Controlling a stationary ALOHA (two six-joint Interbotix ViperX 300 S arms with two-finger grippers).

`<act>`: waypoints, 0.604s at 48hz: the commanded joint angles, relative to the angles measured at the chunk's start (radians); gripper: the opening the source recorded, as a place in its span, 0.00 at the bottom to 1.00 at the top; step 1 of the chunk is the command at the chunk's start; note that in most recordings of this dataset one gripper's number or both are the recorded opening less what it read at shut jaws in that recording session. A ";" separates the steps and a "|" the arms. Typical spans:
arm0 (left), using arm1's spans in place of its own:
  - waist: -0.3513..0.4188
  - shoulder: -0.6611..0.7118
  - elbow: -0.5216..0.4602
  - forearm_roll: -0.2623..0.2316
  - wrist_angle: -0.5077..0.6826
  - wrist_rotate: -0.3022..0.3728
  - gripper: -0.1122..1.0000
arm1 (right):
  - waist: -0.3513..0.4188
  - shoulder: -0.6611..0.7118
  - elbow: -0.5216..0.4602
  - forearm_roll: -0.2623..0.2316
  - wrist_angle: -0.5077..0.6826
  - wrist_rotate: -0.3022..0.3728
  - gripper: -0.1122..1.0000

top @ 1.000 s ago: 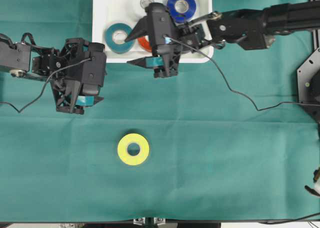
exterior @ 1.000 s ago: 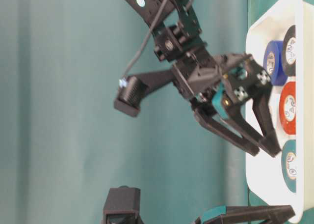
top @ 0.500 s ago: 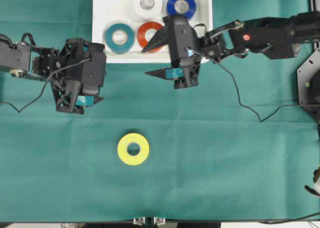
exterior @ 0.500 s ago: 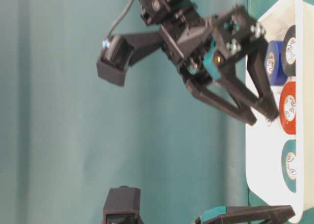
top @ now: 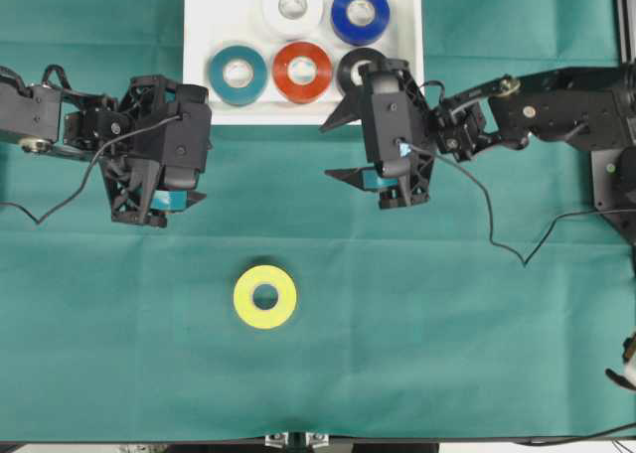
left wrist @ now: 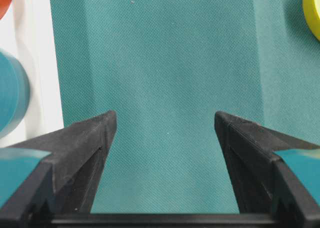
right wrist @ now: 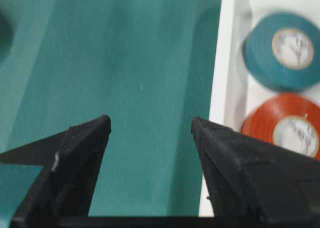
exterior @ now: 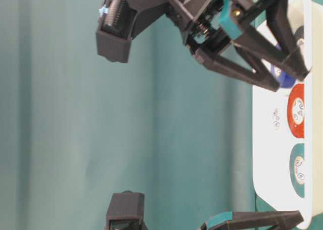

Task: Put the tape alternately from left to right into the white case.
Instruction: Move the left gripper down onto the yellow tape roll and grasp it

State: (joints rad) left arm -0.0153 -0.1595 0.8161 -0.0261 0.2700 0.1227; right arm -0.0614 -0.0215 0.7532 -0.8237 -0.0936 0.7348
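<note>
The yellow roll is next for my left gripper, which should go to it and close on its side [top: 263, 274] [left wrist: 311, 12] facing the white case.
The white case [top: 199, 16] lies at the back with white [top: 291, 6], blue [top: 360, 13], teal [top: 237, 74] and red [top: 301, 72] tape rolls in it. A black roll [top: 352, 68] sits beside the red one, partly hidden by my right gripper [top: 333, 152]. That gripper is open and empty over the cloth just in front of the case rim [right wrist: 220, 88]. A yellow roll [top: 265, 296] lies alone on the cloth. My left gripper [top: 201, 150] is open and empty above bare cloth, left of the case's front corner. The yellow roll [left wrist: 313, 13] is ahead to its right.
A green cloth [top: 447, 324] covers the table. The right arm [top: 556, 105] reaches in from the right with a cable [top: 487, 215] trailing onto the cloth. The left arm's cable [top: 60, 200] hangs at the left. In the table-level view the right gripper [exterior: 290, 81] hangs above the case [exterior: 262, 139].
My right gripper has drawn back out of the case, right and toward the front, staying open. The black roll now shows beside the red one. The left arm has not moved.
</note>
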 commanded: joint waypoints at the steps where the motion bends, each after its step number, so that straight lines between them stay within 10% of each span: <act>1: -0.003 -0.020 -0.012 -0.002 -0.006 -0.002 0.91 | 0.018 -0.023 -0.006 0.012 0.034 0.002 0.77; 29: -0.003 -0.014 -0.017 -0.003 -0.006 -0.005 0.91 | 0.064 -0.023 0.032 0.035 0.143 0.095 0.76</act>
State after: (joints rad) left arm -0.0153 -0.1595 0.8161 -0.0276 0.2700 0.1212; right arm -0.0015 -0.0215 0.7931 -0.7915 0.0476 0.8268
